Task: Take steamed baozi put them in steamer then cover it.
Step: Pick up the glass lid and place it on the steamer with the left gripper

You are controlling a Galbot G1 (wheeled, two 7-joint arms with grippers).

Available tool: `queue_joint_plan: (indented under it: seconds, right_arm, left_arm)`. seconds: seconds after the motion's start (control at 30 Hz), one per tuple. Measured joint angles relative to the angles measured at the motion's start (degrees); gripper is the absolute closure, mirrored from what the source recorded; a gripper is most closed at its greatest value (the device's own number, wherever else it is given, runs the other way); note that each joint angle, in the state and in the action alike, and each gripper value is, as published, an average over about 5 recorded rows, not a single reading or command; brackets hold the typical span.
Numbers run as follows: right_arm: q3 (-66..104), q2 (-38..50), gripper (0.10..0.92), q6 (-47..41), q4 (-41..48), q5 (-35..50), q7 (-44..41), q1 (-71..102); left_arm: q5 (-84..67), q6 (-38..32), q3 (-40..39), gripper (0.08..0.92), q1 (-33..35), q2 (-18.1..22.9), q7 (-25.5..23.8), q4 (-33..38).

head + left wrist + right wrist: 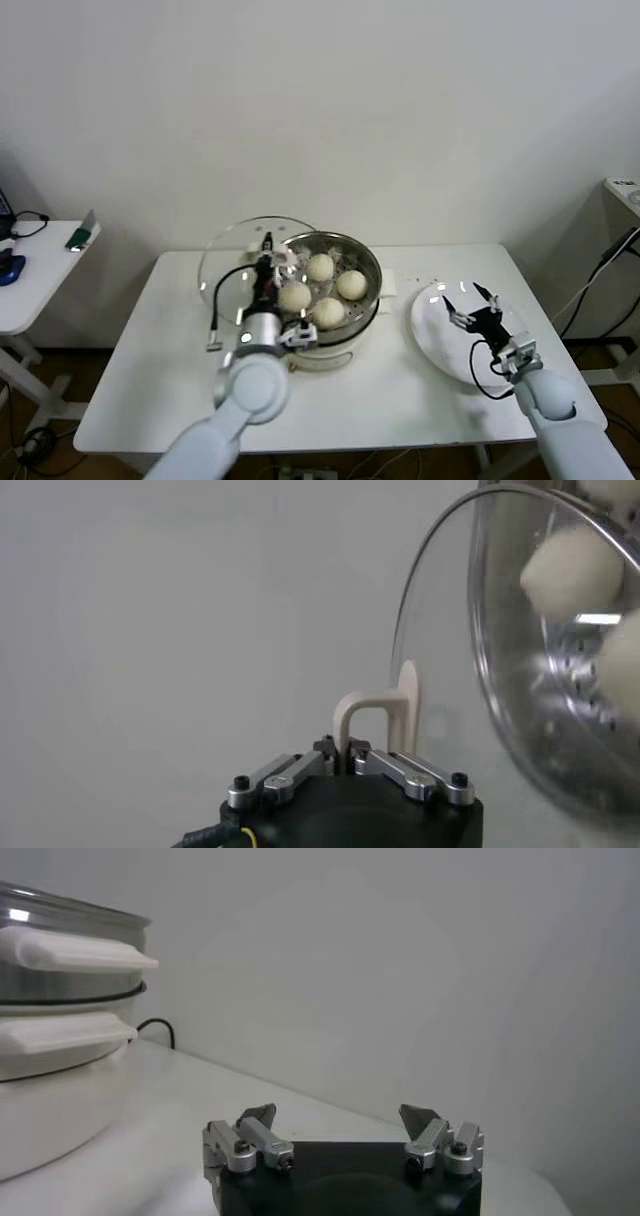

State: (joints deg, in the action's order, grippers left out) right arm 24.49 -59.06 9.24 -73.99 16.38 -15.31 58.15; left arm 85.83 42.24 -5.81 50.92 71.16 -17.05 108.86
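The robot's left gripper needs to release the glass cover, now held about level over the steamer's left rim, on the steel steamer's rim, centred over the baozi point(319, 280).
The steel steamer point(366, 262) stands on its white pot base at the table's middle. Four cream-white baozi lie in it, such as one point(320, 267) at the back and one point(328, 312) at the front. My left gripper point(267, 248) is shut on the cream handle point(372, 713) of the glass cover point(230, 265). It holds the cover about level, overlapping the steamer's left rim. In the left wrist view the cover point(520, 670) has baozi point(572, 570) showing through it. My right gripper point(470, 302) is open and empty over the white plate point(440, 345).
The white table point(400, 410) carries the pot and the plate at the right. The steamer's side and white side handles point(70, 948) show in the right wrist view, far from the right gripper point(340, 1123). A small side table point(40, 270) stands at the far left.
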Motion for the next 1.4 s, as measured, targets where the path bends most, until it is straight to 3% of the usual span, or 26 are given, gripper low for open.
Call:
queue_joint_plan:
  seconds: [0.27,0.5,1.4]
  right_arm:
    - [1.09,-0.04,0.203,0.53,0.86,-0.12,-0.47,0.03]
    - [1.46,-0.31,0.203,0.93,1.67,-0.4,-0.91,-0.33]
    - [2.14,-0.91,0.203,1.19,2.09,-1.6,-1.37,-0.51]
  left_arm:
    - [1.95,-0.03,-2.92,0.853,-3.04,7.88,-0.26,-6.96]
    - [2.22,-0.03,-3.87,0.853,-4.32,11.43,-0.09,-11.35]
    - [-0.31,-0.04,-3.77,0.853,-5.72,14.16,2.96,-17.7]
